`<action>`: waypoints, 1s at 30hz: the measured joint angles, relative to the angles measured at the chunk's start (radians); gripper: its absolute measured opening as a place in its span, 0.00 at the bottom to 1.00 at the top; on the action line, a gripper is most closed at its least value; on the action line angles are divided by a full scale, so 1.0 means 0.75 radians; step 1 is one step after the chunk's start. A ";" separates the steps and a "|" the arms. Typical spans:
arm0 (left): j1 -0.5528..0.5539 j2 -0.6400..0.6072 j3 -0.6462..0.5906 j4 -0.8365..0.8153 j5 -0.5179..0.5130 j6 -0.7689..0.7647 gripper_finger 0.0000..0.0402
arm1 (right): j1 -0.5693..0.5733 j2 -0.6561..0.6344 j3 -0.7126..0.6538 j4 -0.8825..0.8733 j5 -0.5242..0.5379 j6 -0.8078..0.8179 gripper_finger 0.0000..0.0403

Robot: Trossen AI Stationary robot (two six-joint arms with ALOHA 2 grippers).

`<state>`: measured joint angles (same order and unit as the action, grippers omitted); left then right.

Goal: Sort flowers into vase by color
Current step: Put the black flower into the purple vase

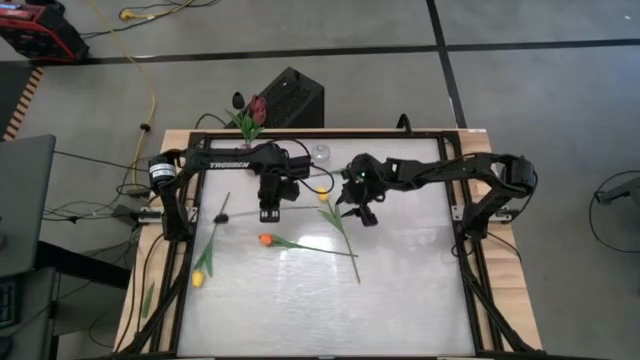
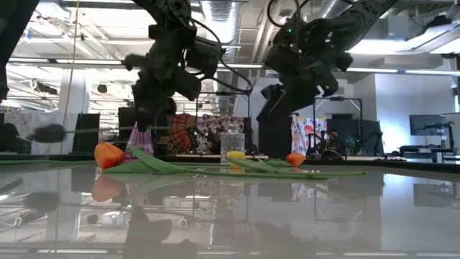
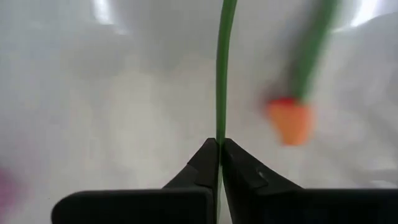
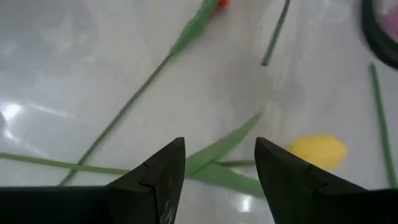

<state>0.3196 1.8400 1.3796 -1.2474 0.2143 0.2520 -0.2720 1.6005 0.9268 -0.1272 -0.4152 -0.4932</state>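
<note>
Next, my left gripper releases the dark flower once my right gripper has hold of the end of its stem.
My left gripper (image 1: 268, 212) hangs over the table's far left part, shut on the thin green stem of a dark-headed flower (image 2: 49, 133). My right gripper (image 1: 352, 210) stands open over a yellow tulip (image 4: 317, 151) that lies flat on the glossy table (image 1: 400, 300); its fingers touch nothing. An orange tulip (image 1: 265, 240) lies on the table near the middle, its stem running toward the right. Another yellow tulip (image 1: 197, 280) lies near the left edge. A vase (image 1: 252, 118) at the far edge holds a dark red flower. My left gripper pinches the dark flower's stem (image 3: 219, 134) between its two fingers, partway along its length. The fingers (image 2: 140, 124) come from above and point steeply down. The flower hangs about level, clear of the table, its dark head toward the table's left.
A clear glass (image 1: 320, 153) stands at the table's far edge between the arms. A black box (image 1: 292, 95) sits on the floor beyond the far edge. Dark frame rails (image 1: 470, 250) run along the table's sides. The near half of the table holds stems and the yellow tulip head near the left edge.
</note>
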 joint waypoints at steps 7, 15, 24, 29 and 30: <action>-0.011 -0.001 -0.060 0.114 0.283 -0.175 0.00 | 0.186 0.013 0.001 0.222 0.386 -0.153 0.54; 0.002 -0.001 -0.060 0.171 0.326 -0.288 0.00 | 0.303 0.018 0.002 0.393 0.598 -0.192 0.54; 0.002 -0.001 -0.060 0.227 0.335 -0.317 0.00 | 0.302 0.199 0.028 0.398 0.913 -0.146 0.54; 0.001 -0.001 -0.060 0.221 0.326 -0.316 0.00 | 0.300 0.253 0.040 0.396 1.011 -0.145 0.53; 0.001 -0.001 -0.060 0.221 0.325 -0.316 0.00 | 0.301 0.253 0.040 0.389 1.011 -0.145 0.53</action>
<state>0.3206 1.8393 1.3342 -1.0813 0.4578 0.0151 -0.0462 1.7901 0.9565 0.1644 0.3428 -0.6022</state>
